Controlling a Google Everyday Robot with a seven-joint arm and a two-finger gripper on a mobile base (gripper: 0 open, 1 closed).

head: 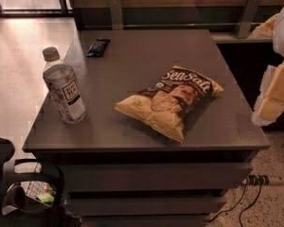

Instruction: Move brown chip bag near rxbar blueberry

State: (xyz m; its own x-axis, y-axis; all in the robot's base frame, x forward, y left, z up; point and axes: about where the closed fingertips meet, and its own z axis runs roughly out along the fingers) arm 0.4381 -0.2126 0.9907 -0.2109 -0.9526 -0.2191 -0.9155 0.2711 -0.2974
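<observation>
The robot's gripper should next move to the middle of the brown chip bag [178, 95] and close there, between the bag's two ends.
The brown chip bag [173, 100] lies flat on the grey table [132, 131], right of the middle, with white "Sea Salt" lettering facing up. The rxbar blueberry [98, 47], a small dark flat wrapper, lies near the table's far left corner, well apart from the bag. My gripper [273, 94] hangs at the right edge of the view, beyond the table's right side and to the right of the bag, touching nothing.
A clear water bottle [64, 87] with a white label stands upright near the table's left edge. The table has drawers below its front edge. Cables [246, 197] lie on the floor at the lower right. A dark object [23, 193] sits at the lower left.
</observation>
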